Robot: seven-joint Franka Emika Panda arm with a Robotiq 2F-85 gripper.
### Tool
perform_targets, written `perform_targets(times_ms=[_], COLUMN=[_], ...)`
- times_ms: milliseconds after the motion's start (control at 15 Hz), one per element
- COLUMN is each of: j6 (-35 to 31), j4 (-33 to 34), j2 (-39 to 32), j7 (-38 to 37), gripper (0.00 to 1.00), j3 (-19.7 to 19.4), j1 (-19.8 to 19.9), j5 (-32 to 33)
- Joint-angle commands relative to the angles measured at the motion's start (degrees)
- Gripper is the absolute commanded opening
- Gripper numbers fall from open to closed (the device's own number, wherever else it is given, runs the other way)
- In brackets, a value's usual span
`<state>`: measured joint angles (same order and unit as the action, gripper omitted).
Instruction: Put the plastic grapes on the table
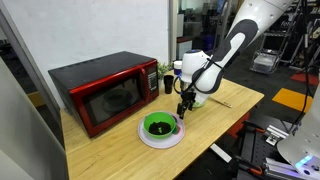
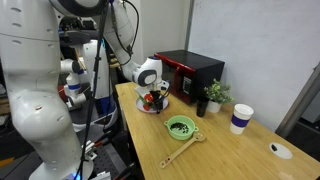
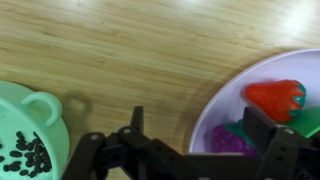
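Next, I close my gripper on the middle of the plastic grapes (image 1: 173, 118) (image 3: 232, 138), at the edge of the plate next to the red plastic fruit.
The plastic grapes (image 3: 212, 138) are a purple knobbly clump lying on the round whitish plate (image 3: 215, 98), beside a red plastic fruit (image 3: 275, 97) and a green piece. My gripper (image 3: 200, 132) is open, low over the plate's rim, with one finger over the bare table (image 3: 120, 50) and the other over the plate; the grapes lie between the fingers, partly hidden by the gripper body. In both exterior views the gripper (image 1: 184, 108) (image 2: 150, 98) hangs just above the plate (image 2: 158, 107). The grapes are too small to make out there.
A small green bowl (image 3: 28, 130) (image 2: 180, 127) (image 1: 160, 125) with dark bits stands close beside the plate. A wooden spoon (image 2: 180, 152) lies near it. A red microwave (image 1: 105, 92), a small potted plant (image 2: 213, 95) and a paper cup (image 2: 240, 118) stand along the table's back.
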<state>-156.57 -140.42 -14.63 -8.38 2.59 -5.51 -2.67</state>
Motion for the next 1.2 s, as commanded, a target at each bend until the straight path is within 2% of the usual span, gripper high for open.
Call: perform_targets(times_ms=[0, 600, 1133], j6=[-3.65, -8.08, -11.22], j4=[0.42, 0.66, 0.95], j2=[-1.76, -3.08, -4.93], j7=[-4.41, -10.3, -11.47], gripper=[1.0, 1.0, 1.0], j3=[-1.08, -2.46, -2.3], j1=[-1.66, -4.45, -5.48], j5=[1.99, 2.62, 1.1])
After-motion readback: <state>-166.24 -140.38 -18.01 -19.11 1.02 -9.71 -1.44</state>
